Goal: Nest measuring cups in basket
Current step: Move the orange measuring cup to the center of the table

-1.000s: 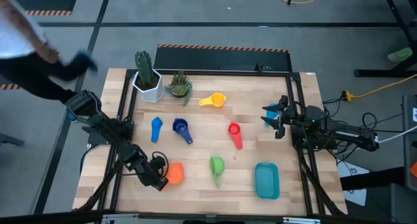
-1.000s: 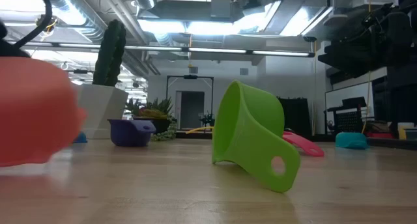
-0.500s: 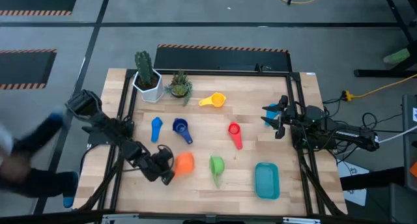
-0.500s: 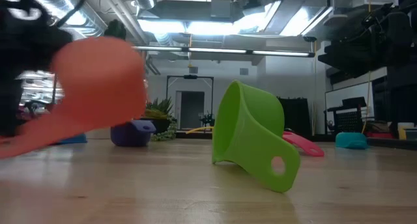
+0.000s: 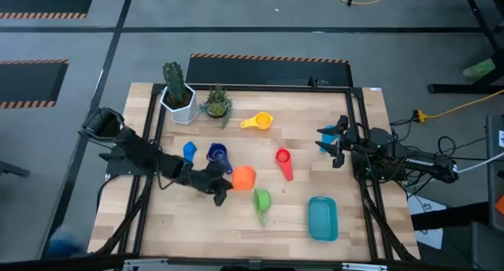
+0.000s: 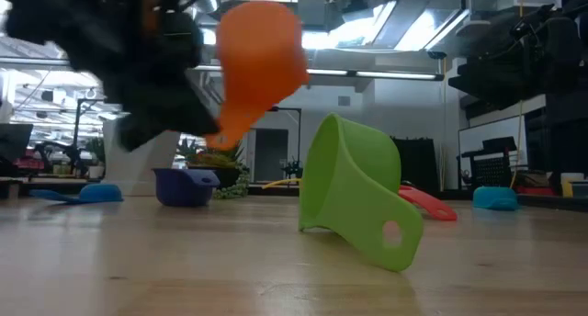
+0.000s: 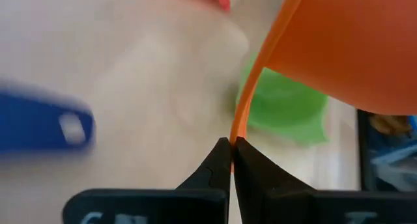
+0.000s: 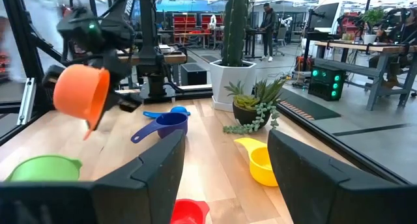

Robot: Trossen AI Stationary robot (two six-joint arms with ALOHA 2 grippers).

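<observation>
Next, I release the orange measuring cup from my left gripper on the wood (image 5: 261, 146) between the yellow and red cups.
My left gripper (image 5: 225, 184) is shut on the orange measuring cup (image 5: 243, 176), which hangs above the table's middle, just left of the green cup (image 5: 261, 200). The green cup lies on its side with its handle on the wood (image 6: 354, 192). The light blue cup (image 5: 189, 154), dark blue cup (image 5: 218, 154), red cup (image 5: 283, 163) and yellow cup (image 5: 257, 121) lie apart on the table. The teal basket (image 5: 322, 217) sits near the front right. My right gripper (image 5: 334, 141) waits open at the right edge. My left gripper pinches the orange cup's flat handle (image 7: 236, 129) between its two fingertips (image 7: 218, 160), only at their free ends. The fingers reach in from the table's left, slanting downward. The cup's bowl (image 6: 262, 50) is lifted clear of the table and tilted, above and beyond the fingers.
A cactus in a white pot (image 5: 177, 94) and a small succulent (image 5: 216, 103) stand at the far left. A black frame rail (image 5: 358, 145) runs along the right side. Bare wood lies between the green cup and the basket.
My left gripper has swung toward the table's right and far side, risen a little and rolled, staying shut. The orange cup has gone with it from the near left up clear of the wood to beside the green cup, turning as it went.
</observation>
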